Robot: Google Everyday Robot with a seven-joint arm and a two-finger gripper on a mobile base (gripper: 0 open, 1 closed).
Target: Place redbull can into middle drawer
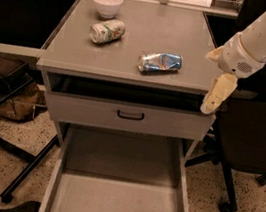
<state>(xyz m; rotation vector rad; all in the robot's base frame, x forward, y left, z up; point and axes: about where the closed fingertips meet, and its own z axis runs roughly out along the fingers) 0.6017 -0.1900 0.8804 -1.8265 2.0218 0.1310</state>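
Note:
I need to next close on the middle of the redbull can [163,63], near the cabinet's front edge.
The redbull can [160,63], blue and silver and crumpled, lies on its side on the grey cabinet top [196,32], right of centre near the front edge. The middle drawer [116,204] is pulled out at the bottom of the view, and its flat grey floor is bare. My gripper [214,97] hangs off the cabinet's right front corner, pointing down, about a can's length right of the redbull can and not touching it. It holds nothing that I can see.
A white can with green and red print [107,31] lies at the back left of the top, with a white bowl [107,5] behind it. A grey drawer front with a black handle [130,115] sits above the open drawer. A black office chair [250,132] stands to the right.

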